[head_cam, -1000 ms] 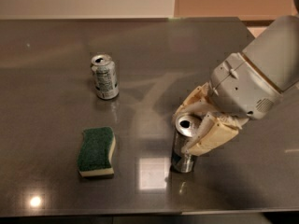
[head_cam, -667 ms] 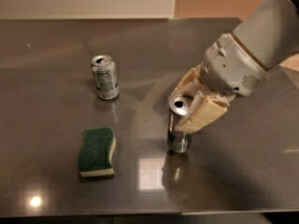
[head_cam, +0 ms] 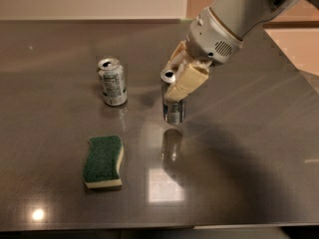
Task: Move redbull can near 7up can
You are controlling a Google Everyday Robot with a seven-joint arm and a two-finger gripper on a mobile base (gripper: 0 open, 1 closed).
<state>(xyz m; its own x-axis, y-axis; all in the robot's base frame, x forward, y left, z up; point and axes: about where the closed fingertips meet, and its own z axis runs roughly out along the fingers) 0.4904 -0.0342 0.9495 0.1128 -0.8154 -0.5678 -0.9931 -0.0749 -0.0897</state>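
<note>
Next, my gripper lets go of the redbull can on the table (head_cam: 141, 103) close beside the 7up can, on the side facing my arm.
The redbull can (head_cam: 173, 108) is a slim silver can with dark panels and a shiny top, upright at the middle of the table. My gripper (head_cam: 178, 79) is shut on the can's upper part, its cream fingers (head_cam: 186, 81) on either side of it. The can's base looks slightly above the tabletop, over its reflection. The 7up can (head_cam: 112, 81) is a shorter whitish can with greenish print, upright to the left of the redbull can with a gap between them.
A green-and-yellow sponge (head_cam: 103, 162) lies at the front left. The dark glossy table (head_cam: 239, 148) reaches to the front edge. My white arm (head_cam: 234, 19) comes in from the upper right.
My gripper has carried the redbull can left and away from the front edge, closer to the 7up can. The 7up can and sponge have not moved.
</note>
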